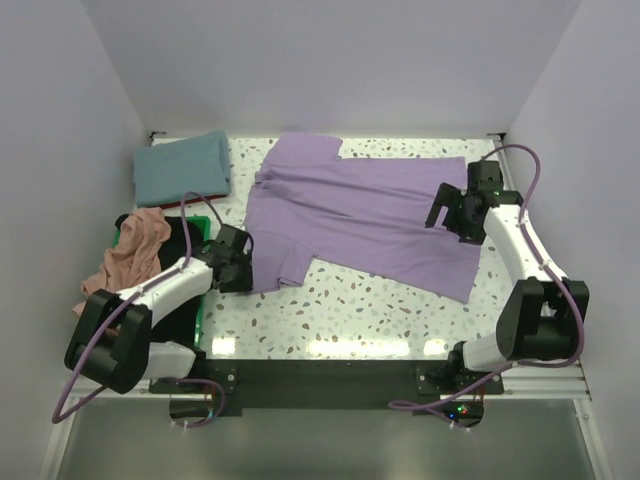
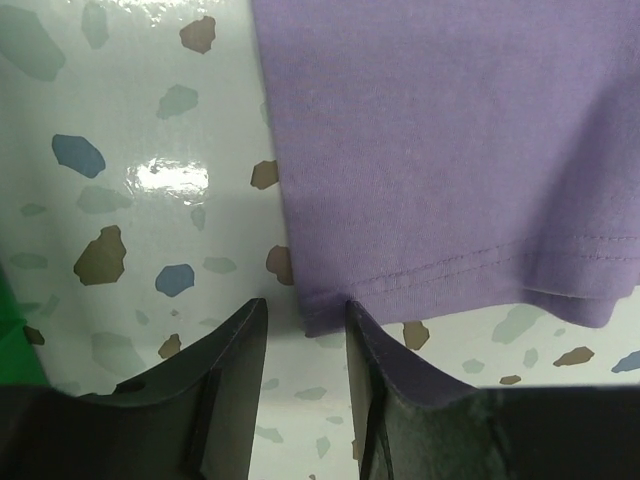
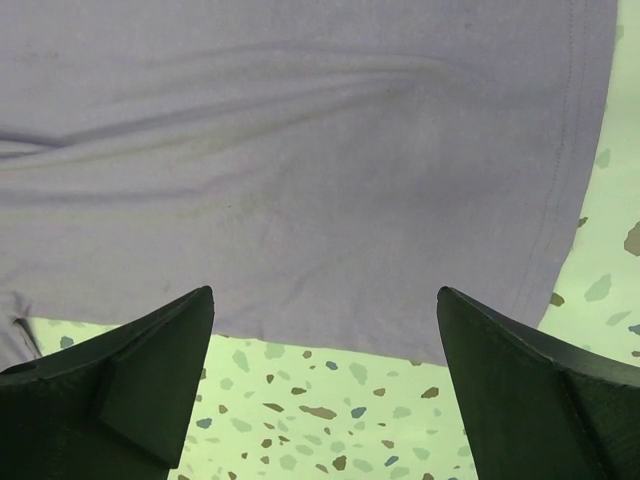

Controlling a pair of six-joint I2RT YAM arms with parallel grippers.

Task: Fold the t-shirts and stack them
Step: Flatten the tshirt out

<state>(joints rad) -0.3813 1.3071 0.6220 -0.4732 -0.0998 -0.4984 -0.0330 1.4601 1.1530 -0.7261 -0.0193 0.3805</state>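
Observation:
The near corner of the bottom hem (image 1: 466, 301) on the lavender t-shirt is the next place my right gripper needs to go to, and it should close there.
A lavender t-shirt (image 1: 360, 215) lies spread flat across the middle of the table. My left gripper (image 1: 243, 265) is low at the shirt's near left corner. In the left wrist view the hemmed corner of the lavender t-shirt (image 2: 440, 150) sits just at the tips of my left gripper (image 2: 305, 305), whose jaws stand narrow with bare table showing between them. My right gripper (image 1: 450, 215) hovers wide open over the shirt's right part. The right wrist view shows my right gripper (image 3: 325, 292) above the edge of the lavender t-shirt (image 3: 300, 150), with nothing held.
A folded teal t-shirt (image 1: 183, 167) lies at the back left. A salmon pink t-shirt (image 1: 135, 250) and a black one (image 1: 180, 235) hang crumpled in the green bin (image 1: 201, 305) at the left edge, close beside my left arm. White walls enclose the table.

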